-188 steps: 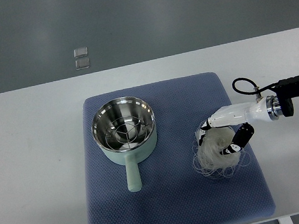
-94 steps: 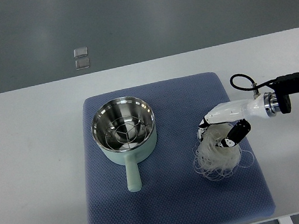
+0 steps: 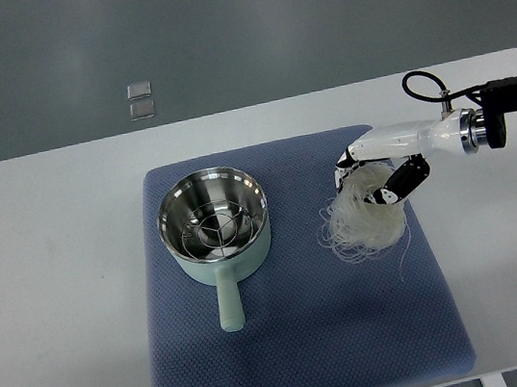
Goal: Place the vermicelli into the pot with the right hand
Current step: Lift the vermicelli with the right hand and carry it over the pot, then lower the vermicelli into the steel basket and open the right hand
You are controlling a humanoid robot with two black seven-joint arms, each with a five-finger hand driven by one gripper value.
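Observation:
Next, I let go of the vermicelli with my right gripper in the shiny steel inside of the pale green pot [image 3: 201, 211].
A pale green pot [image 3: 216, 235] with a shiny steel inside and a handle pointing toward me sits on the left half of the blue mat [image 3: 300, 343]. A white tangle of vermicelli [image 3: 361, 225] hangs from my right hand [image 3: 366, 182], which is shut on its top. The bundle is lifted over the mat's right half, with loose strands trailing below it. It is to the right of the pot, apart from it. My left arm does not show.
The mat lies on a white table [image 3: 58, 282]. Two small clear squares [image 3: 139, 100] lie on the grey floor beyond the table. A black cable [image 3: 422, 83] loops at my right wrist.
My right hand has risen and moved toward the table's far side with the vermicelli, lifting the bundle off the mat. The pot has stayed put.

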